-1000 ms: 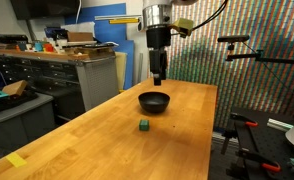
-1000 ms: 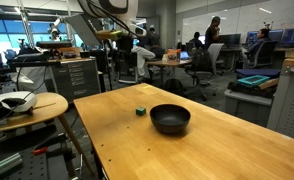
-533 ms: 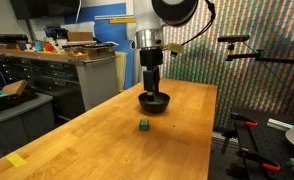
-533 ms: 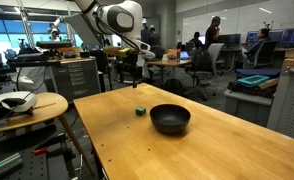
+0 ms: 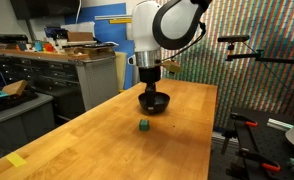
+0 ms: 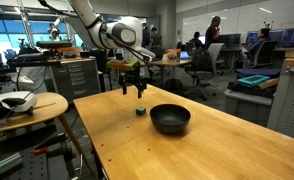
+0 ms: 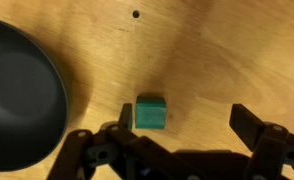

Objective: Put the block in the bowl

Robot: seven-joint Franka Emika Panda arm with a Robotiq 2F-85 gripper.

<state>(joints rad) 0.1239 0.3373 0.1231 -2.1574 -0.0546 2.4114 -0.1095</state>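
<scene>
The green block belongs in the dark bowl beside it. My gripper will close on the opposite sides of the green block (image 5: 144, 125) (image 7: 150, 113).
The block (image 7: 151, 113) is a small green cube lying on the wooden table; it shows in both exterior views (image 5: 144, 125) (image 6: 140, 111). The bowl (image 7: 22, 95) is round, dark and empty, and stands close beside the block in both exterior views (image 5: 154, 101) (image 6: 170, 119). My gripper (image 7: 187, 122) is open and empty and hangs above the table over the block. In the wrist view the block lies just inside the left finger, apart from the right one. The gripper also shows in both exterior views (image 5: 147, 88) (image 6: 133, 92).
The wooden table (image 5: 107, 140) has its edges close by (image 6: 87, 120). A yellow tape strip (image 5: 17, 160) lies at one corner. A round side table (image 6: 27, 105) holding a white object stands beside the table. Cabinets (image 5: 47, 75) stand behind.
The arm has swung down from high up beyond the block towards it. The gripper now hangs low over the block. Block and bowl have not moved.
</scene>
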